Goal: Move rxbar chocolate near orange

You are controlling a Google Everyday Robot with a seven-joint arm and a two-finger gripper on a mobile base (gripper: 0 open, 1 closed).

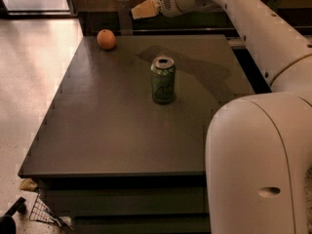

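Observation:
I should let go of the rxbar chocolate with my gripper next to the orange at the table's far edge (138,38), behind the green soda can.
The orange (106,39) sits at the far left corner of the dark table (107,130). The rxbar chocolate is not in view anywhere on the table. My gripper (144,9) hangs in the air above the table's far edge, to the right of the orange and well above it. It is behind the green soda can (163,79), which stands upright in the middle of the table. The white arm (253,38) runs from the gripper down the right side of the view.
The arm's large white body (258,165) fills the lower right and hides the table's near right corner. A dark shelf or rail (122,26) runs behind the table. Light floor (29,82) lies to the left. A wire object (41,211) lies by the near left corner.

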